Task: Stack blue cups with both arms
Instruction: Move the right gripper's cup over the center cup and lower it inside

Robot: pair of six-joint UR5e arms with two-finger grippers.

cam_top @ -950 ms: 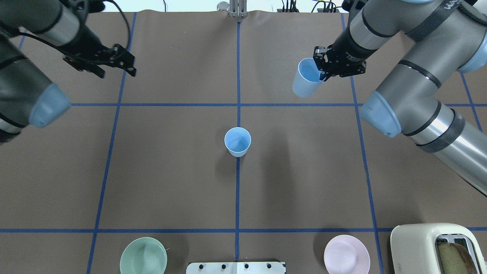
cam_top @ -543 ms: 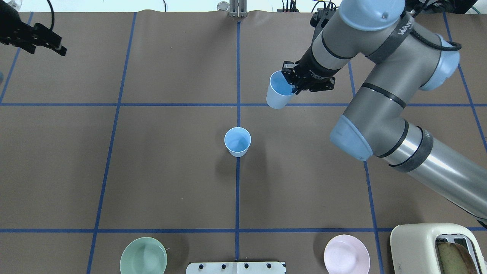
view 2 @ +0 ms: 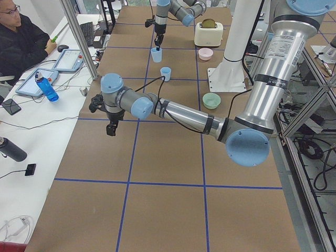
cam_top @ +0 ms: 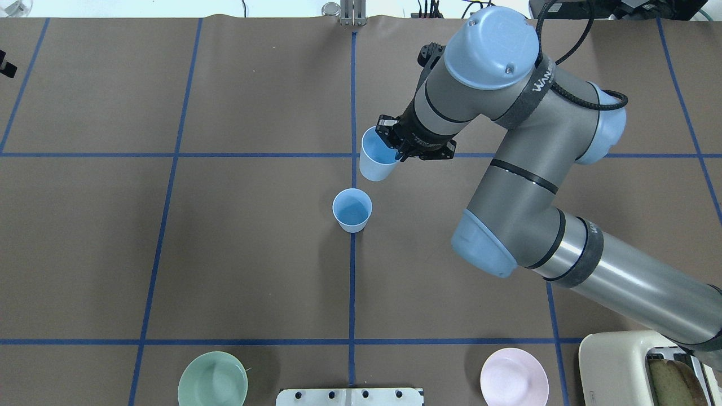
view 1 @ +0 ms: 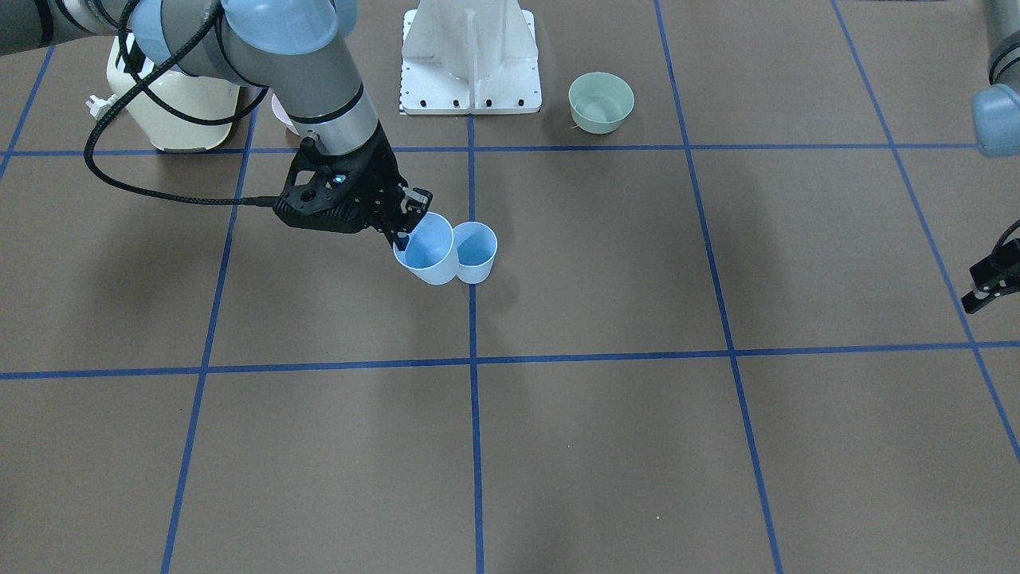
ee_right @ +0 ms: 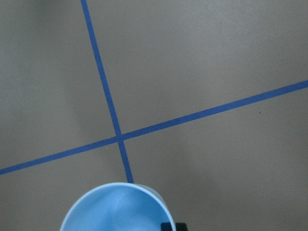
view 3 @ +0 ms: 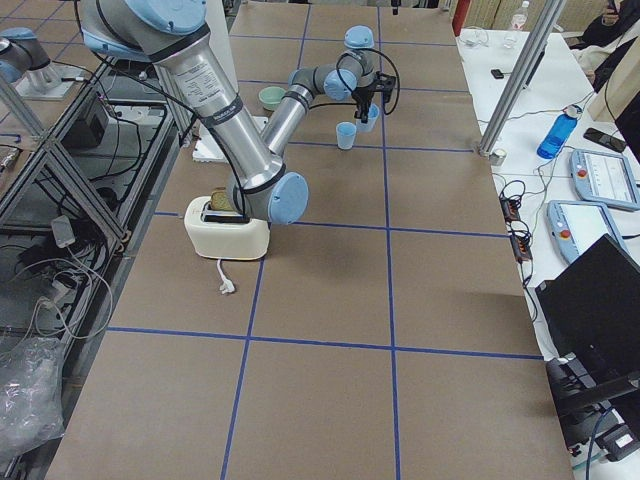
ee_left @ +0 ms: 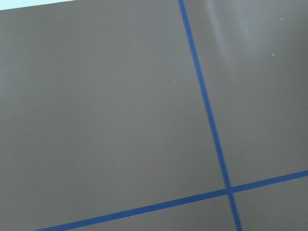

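Observation:
I'll release the held blue cup, now tilted in the air, from my right gripper inside the pale-blue cup standing on the blue line (view 1: 469,237).
One pale-blue cup (cam_top: 352,210) stands upright at the table's centre on the blue line; it also shows in the front view (view 1: 478,253). My right gripper (cam_top: 397,150) is shut on the rim of the second blue cup (cam_top: 375,162) and holds it tilted in the air, just beyond and right of the standing cup. In the front view the held cup (view 1: 426,255) overlaps the standing one. The right wrist view shows the held cup's rim (ee_right: 118,209) at the bottom. My left gripper (view 1: 988,287) is far off at the table's left side, empty; I cannot tell how its jaws stand.
A green bowl (cam_top: 212,379) and a pink bowl (cam_top: 514,378) sit at the near edge, either side of the white pedestal base (cam_top: 350,396). A cream toaster (cam_top: 648,366) with bread stands at the near right corner. An operator (view 2: 21,37) sits beyond the far side.
My right arm has carried the held cup left and nearer, towards the centre cup. My left arm has drawn back to the left, almost out of the overhead view.

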